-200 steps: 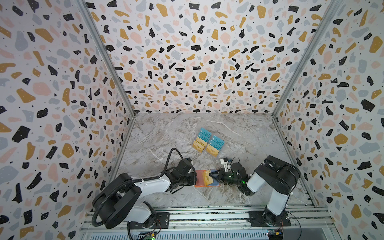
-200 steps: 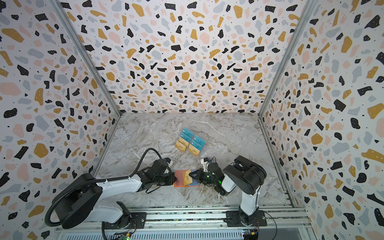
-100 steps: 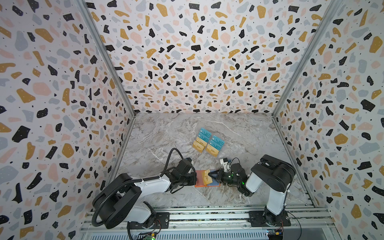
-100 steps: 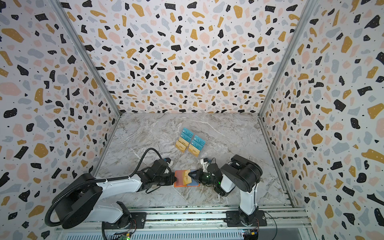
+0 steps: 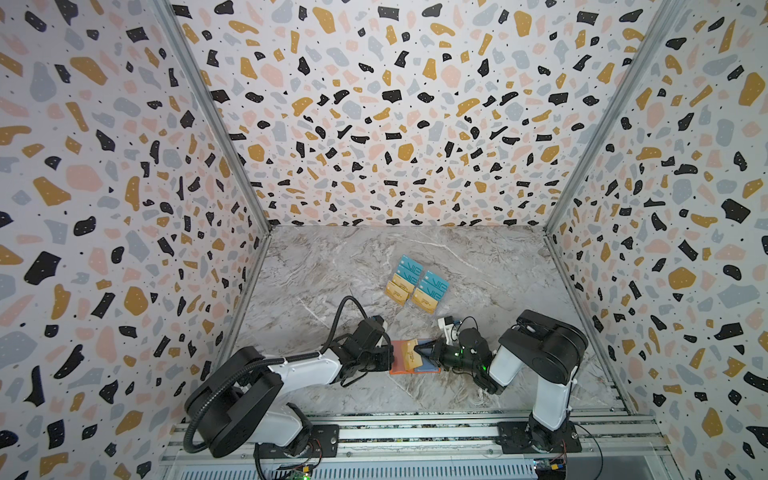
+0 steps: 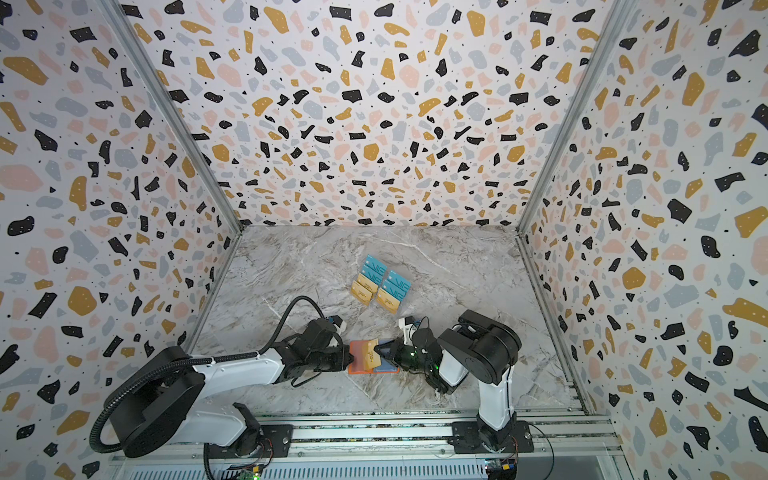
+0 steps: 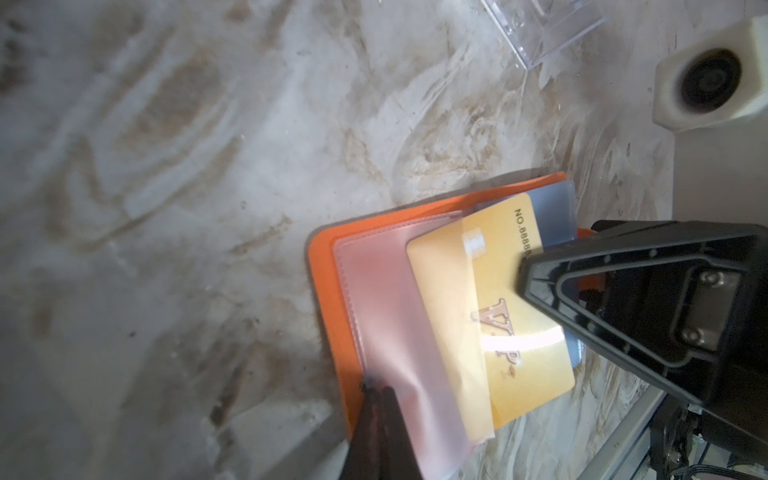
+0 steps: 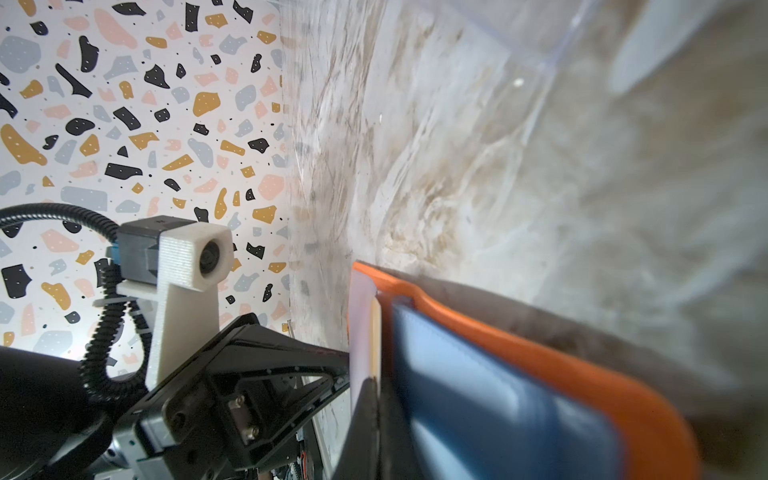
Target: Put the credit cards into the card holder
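My left gripper needs to hold the holder's edge point(image 7: 345, 376) while my right gripper pushes the gold card in, because the card sits at a slant, partway inside the clear sleeve.
The orange card holder point(image 5: 398, 366) point(image 6: 355, 368) lies open near the table's front, between both grippers. My left gripper point(image 7: 376, 390) point(image 5: 388, 360) is shut on the edge of its clear sleeve point(image 7: 386, 299). A gold credit card point(image 7: 511, 332) point(image 5: 411, 353) sits partly inside that sleeve. My right gripper point(image 8: 376, 380) point(image 5: 422, 351) is shut on the card's outer edge point(image 8: 375, 332). A blue leaf point(image 8: 478, 395) lies under the card in the holder. More teal and gold credit cards point(image 5: 417, 283) point(image 6: 380, 286) stand in rows farther back.
The rows of cards sit in a transparent acrylic stand point(image 7: 548, 33), just behind the holder. Terrazzo-patterned walls point(image 5: 124, 208) enclose the marble table point(image 5: 332, 270) on three sides. A metal rail point(image 5: 415, 428) runs along the front, under both arm bases.
The right arm's upper links have shifted slightly to the left. My right gripper and the gold card have moved slightly left, deeper into the sleeve; my left gripper and the holder stay where they were.
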Controlling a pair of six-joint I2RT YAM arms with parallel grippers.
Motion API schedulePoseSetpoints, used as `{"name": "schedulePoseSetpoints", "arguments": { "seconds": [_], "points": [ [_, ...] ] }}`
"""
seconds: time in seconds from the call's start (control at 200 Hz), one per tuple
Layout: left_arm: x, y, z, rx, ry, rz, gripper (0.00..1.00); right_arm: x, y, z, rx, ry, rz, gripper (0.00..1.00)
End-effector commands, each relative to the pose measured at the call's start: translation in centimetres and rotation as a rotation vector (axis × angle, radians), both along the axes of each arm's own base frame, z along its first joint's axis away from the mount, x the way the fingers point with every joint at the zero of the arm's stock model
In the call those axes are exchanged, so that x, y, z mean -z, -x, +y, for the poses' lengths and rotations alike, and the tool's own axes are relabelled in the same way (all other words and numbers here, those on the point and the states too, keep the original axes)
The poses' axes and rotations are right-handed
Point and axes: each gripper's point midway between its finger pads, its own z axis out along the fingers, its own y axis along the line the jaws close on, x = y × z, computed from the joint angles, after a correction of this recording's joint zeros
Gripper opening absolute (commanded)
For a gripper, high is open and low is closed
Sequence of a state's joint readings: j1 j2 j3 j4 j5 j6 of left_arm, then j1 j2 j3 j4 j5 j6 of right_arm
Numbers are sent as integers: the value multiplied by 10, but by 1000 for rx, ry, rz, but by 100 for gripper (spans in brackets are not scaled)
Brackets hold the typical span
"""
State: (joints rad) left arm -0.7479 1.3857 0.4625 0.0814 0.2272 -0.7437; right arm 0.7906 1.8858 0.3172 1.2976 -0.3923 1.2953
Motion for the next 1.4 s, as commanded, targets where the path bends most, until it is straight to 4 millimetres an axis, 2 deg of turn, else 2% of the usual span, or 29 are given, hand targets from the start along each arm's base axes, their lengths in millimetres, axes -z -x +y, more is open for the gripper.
{"name": "schedulePoseSetpoints", "arguments": {
  "seconds": [0.0,0.06,0.165,0.355,0.496,0.551,0.716,0.971,1.181,1.396],
  "points": [
    [12,17,9,21,-36,68,0,17,3,5,-11,101,22,0],
    [10,16,8,17,-30,67,0,20,4,6,-17,147,20,0],
    [4,12,6,7,-22,54,8,22,6,2,-20,214,12,8],
    [-12,1,4,-21,-17,8,27,19,7,-3,-46,324,-14,19],
    [-17,-9,10,-64,-52,-20,41,12,7,-4,-75,406,-53,31],
    [-16,-12,12,-77,-63,-20,43,9,7,-5,-83,453,-76,38],
    [-12,-15,4,-80,-29,-13,42,2,1,-9,-104,566,-139,48],
    [-13,-19,-1,-73,-21,-21,32,-7,2,-11,-177,652,-170,52],
    [-19,-24,-6,-58,-10,-39,27,-17,2,-13,-215,704,-199,54],
    [-17,-18,-8,-43,14,-24,20,-19,12,4,-282,613,-179,56]
  ]
}}
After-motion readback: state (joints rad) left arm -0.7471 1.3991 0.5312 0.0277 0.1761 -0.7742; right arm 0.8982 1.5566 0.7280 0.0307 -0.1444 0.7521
